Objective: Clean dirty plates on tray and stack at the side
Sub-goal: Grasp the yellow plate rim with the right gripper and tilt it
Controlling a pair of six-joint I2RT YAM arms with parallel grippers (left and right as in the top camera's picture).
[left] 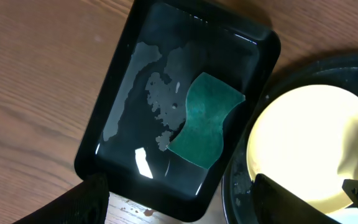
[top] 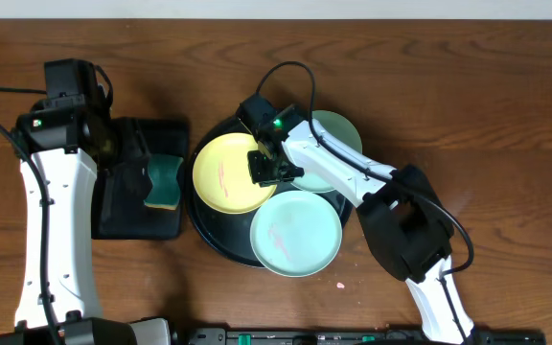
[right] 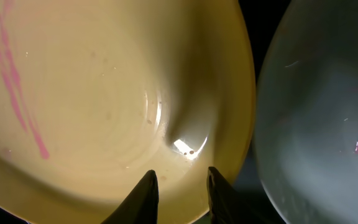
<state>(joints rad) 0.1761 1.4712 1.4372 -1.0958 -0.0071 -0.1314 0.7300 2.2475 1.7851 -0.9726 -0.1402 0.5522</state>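
Next, my left gripper goes to the green sponge's narrow middle [top: 164, 181] [left: 205, 122] in the rectangular tray and closes there, because the yellow plate needs wiping.
The round black tray [top: 204, 225] holds three plates. The pale yellow plate [top: 228, 172] lies at its left and bears pink streaks. One mint-green plate [top: 295, 233] lies at the front, also streaked. The other mint-green plate [top: 341, 134] lies at the back right, partly under my right arm. My right gripper [top: 271, 168] hovers over the yellow plate's right rim [right: 104, 106], its fingers [right: 180, 190] slightly apart and holding nothing. My left gripper [left: 185, 202] is wide open and empty above the far edge of the rectangular tray.
A rectangular black tray [top: 127, 225] lies left of the round tray, wet inside [left: 135, 87], with a green sponge [top: 164, 182] [left: 207, 121] at its right side. A small pink speck [top: 338, 285] lies on the wooden table in front of the round tray.
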